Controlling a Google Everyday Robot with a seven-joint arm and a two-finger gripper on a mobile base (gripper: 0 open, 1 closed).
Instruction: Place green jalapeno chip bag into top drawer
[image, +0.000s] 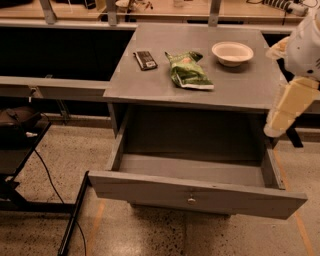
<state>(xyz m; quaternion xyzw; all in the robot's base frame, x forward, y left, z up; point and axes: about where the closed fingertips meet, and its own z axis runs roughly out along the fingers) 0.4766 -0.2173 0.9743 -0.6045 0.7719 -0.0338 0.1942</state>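
Note:
The green jalapeno chip bag's side (198, 71) nearest the white bowl is what my gripper needs to go to next and close on.
The green jalapeno chip bag (189, 71) lies flat on the grey cabinet top (240, 87), near its middle. The top drawer (195, 192) below is pulled out wide, with its round metal knob (191, 201) at the centre of the front panel; its inside looks bare. My gripper (276, 127) hangs at the right edge of the view, cream-coloured and pointing down, beside the cabinet's right front corner and above the drawer's right side. It is well to the right of the bag and holds nothing that I can see.
A small dark rectangular packet (146, 59) lies left of the bag. A white bowl (232, 53) stands to its right at the back. A long counter (165, 12) runs behind. A dark stand with cables (20, 145) is on the floor at the left.

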